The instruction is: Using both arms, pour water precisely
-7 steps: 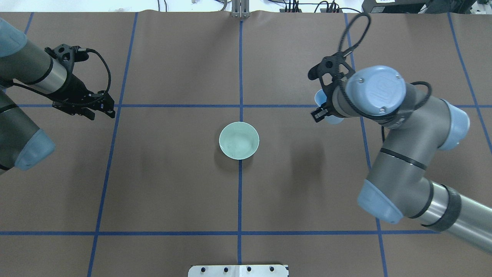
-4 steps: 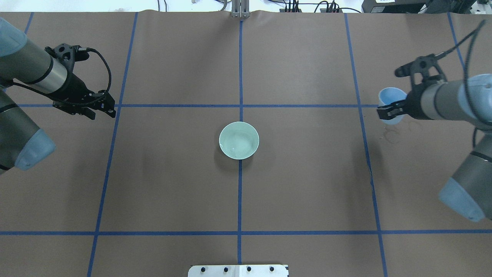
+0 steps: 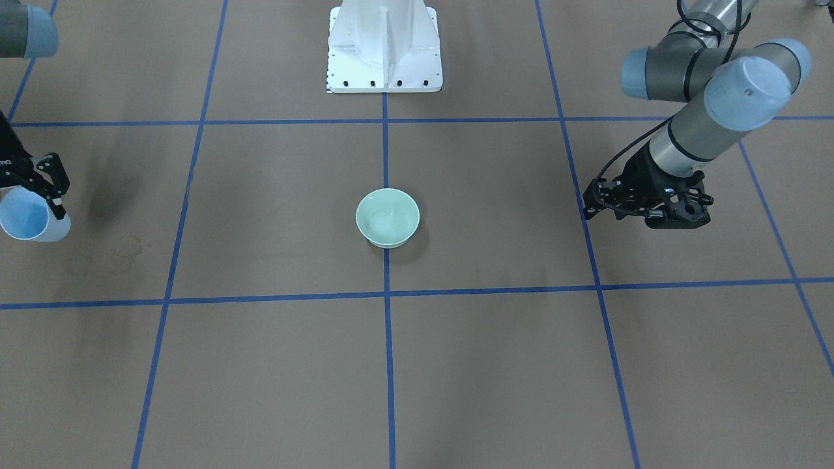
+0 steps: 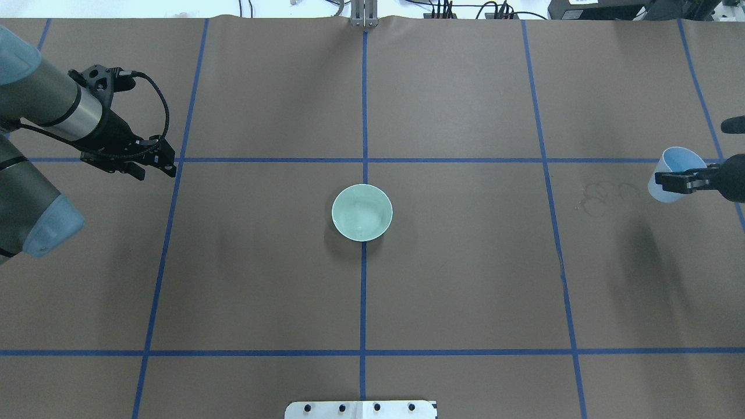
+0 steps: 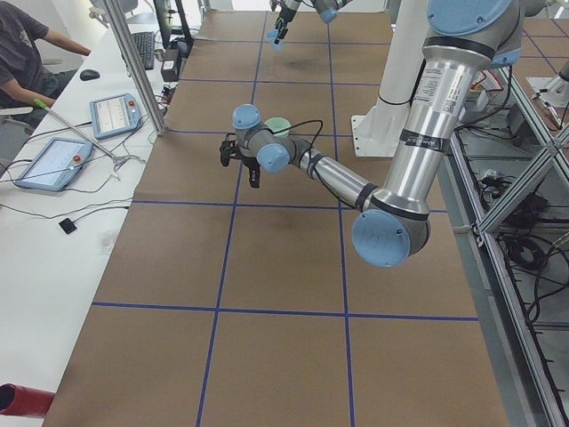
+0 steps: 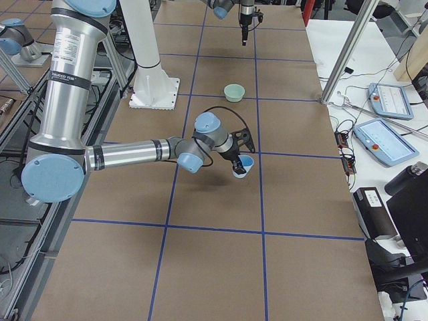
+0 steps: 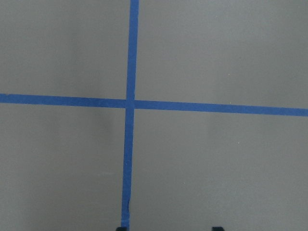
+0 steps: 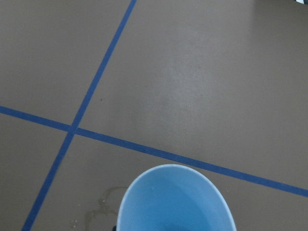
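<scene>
I should set the light blue cup on the table (image 3: 81,215) beside the dried ring stains with my right gripper. The cup now hangs tilted above the tabletop.
A light blue cup (image 4: 668,170) hangs tilted above the right part of the table, with my right gripper (image 4: 675,181) shut on its side. The same cup (image 3: 27,220) shows at the left of the front view and fills the bottom of the right wrist view (image 8: 175,204); I cannot tell whether water is inside. A mint green bowl (image 4: 362,212) stands at the table's centre, and faint pale glints of water (image 4: 362,223) show in it. My left gripper (image 4: 156,165) hovers open and empty over a blue tape crossing at the far left, well apart from the bowl (image 3: 388,217).
Dried ring stains (image 4: 602,195) mark the brown paper below and left of the cup. The white pedestal (image 3: 384,45) is bolted at the robot's side. Beyond the far edge, a desk holds tablets (image 5: 111,111) and a seated person (image 5: 22,49).
My right arm has swung right with the cup, from right of the bowl to farther right over the table. The left arm and the bowl have stayed put.
</scene>
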`<state>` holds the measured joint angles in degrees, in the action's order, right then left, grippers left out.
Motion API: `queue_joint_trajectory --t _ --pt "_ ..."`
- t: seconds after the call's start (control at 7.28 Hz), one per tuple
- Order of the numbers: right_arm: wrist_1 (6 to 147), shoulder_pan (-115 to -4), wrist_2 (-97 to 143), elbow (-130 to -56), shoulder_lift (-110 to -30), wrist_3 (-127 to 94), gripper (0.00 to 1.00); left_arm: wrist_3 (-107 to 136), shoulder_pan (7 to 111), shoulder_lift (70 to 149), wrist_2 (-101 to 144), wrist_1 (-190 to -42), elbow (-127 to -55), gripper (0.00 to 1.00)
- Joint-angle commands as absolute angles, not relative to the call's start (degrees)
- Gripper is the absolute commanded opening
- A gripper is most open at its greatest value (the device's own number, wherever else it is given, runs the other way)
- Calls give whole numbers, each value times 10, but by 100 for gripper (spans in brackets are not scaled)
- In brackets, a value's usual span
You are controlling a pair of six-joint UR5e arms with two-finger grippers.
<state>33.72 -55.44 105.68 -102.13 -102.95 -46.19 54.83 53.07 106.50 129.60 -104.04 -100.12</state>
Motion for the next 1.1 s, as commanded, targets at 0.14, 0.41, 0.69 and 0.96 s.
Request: queue_joint_trajectory --t 0.14,0.41,0.69,0.96 --pt "241 -540 1051 -976 -1037 -518 0 550 531 1065 1296 -1041 -1005 67" --pt "219 -477 988 -977 -1045 -512 0 549 531 1064 1296 -1041 -1005 67" --pt "172 -468 986 -977 -1077 -512 0 550 531 1065 1296 -1040 -1005 67" --pt "171 -454 984 -977 -1078 -513 5 550 532 1063 1296 -1039 -1014 67"
